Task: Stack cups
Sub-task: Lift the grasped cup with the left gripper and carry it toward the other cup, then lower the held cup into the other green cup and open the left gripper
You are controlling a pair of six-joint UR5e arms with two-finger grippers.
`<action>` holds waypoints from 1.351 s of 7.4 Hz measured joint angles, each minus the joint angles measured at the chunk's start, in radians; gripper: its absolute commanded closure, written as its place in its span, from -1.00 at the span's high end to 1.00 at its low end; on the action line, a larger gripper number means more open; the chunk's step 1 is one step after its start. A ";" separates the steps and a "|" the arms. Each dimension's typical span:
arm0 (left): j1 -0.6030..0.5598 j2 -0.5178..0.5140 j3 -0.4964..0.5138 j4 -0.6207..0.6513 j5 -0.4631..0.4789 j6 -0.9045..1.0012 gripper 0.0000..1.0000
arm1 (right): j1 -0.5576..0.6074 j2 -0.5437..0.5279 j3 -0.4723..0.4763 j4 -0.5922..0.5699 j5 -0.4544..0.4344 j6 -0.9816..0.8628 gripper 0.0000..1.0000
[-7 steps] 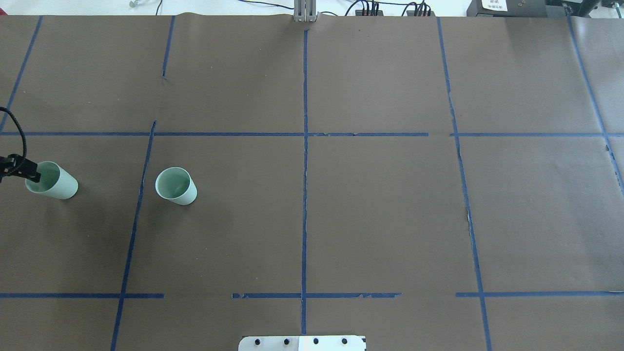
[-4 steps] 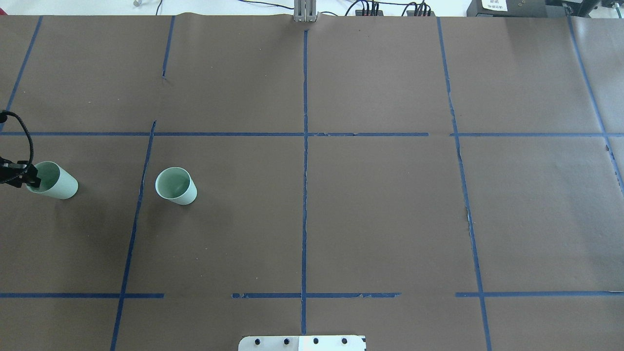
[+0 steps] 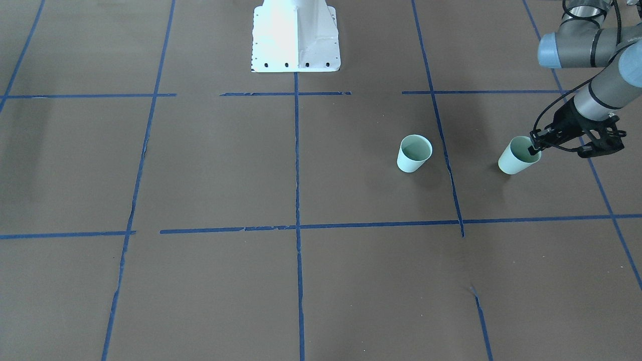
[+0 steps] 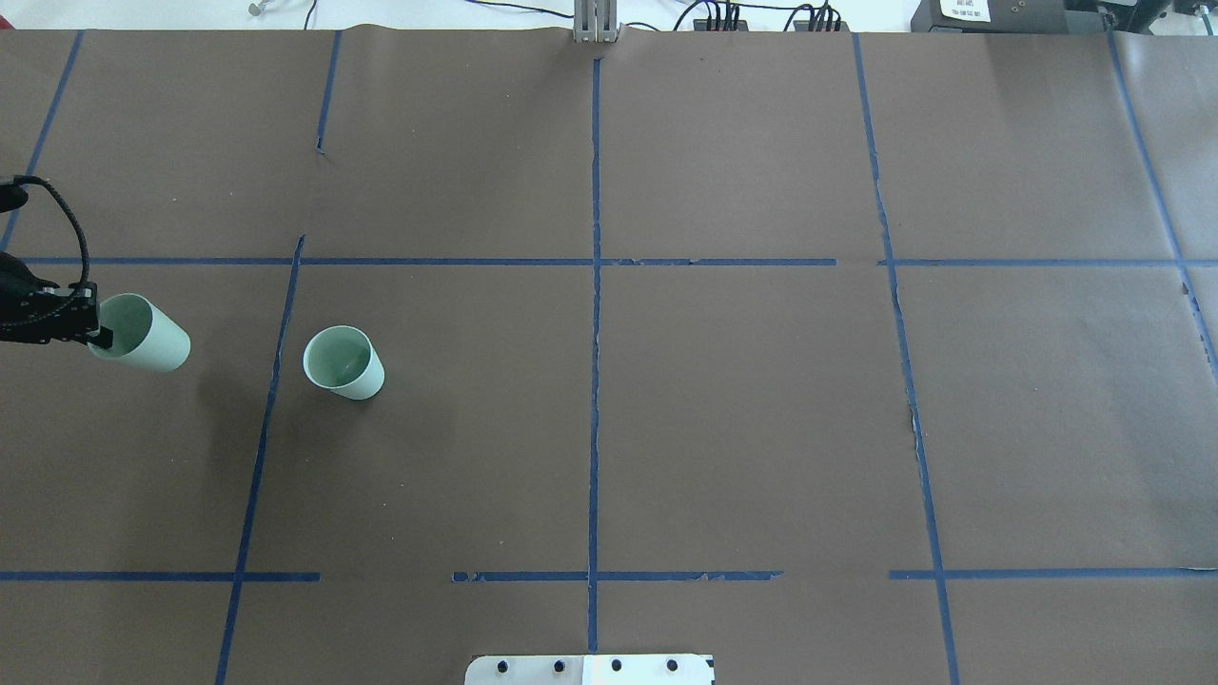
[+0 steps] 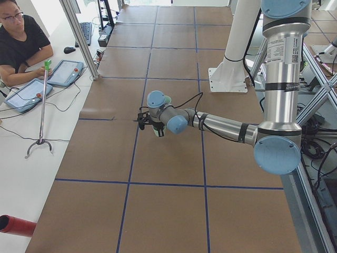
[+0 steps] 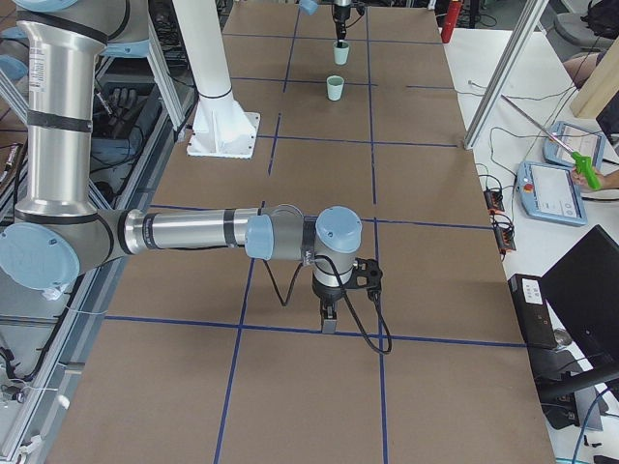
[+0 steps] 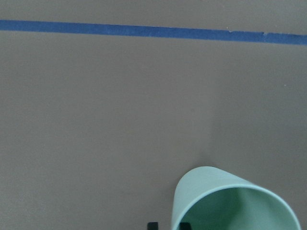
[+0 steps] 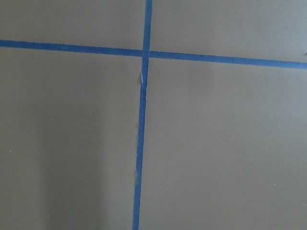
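Note:
I should release the mint-green cup from my left gripper inside the other cup (image 3: 416, 150) that stands upright on the brown table.
Two pale mint-green cups are on the left side of the brown table. My left gripper (image 4: 95, 331) is shut on the rim of one cup (image 4: 147, 338), which hangs tilted just above the table; it also shows in the front view (image 3: 515, 159) and in the left wrist view (image 7: 230, 201). The other cup (image 4: 344, 363) stands upright and free a short way to the right, which is to the left in the front view (image 3: 414, 153). My right gripper (image 6: 329, 324) shows only in the exterior right view, low over a blue tape line; I cannot tell whether it is open or shut.
Blue tape lines (image 4: 595, 285) divide the brown table cover. The white robot base plate (image 3: 296, 45) stands at the robot's edge of the table. An operator (image 5: 21, 42) sits with tablets beyond the far side.
My left gripper has closed on the left cup's rim and moved it up and to the right, toward the other cup. The other cup has not moved.

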 measured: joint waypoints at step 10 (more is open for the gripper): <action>0.237 -0.122 -0.205 0.045 0.168 -0.609 -1.00 | 0.000 0.000 0.000 0.000 0.000 0.000 1.00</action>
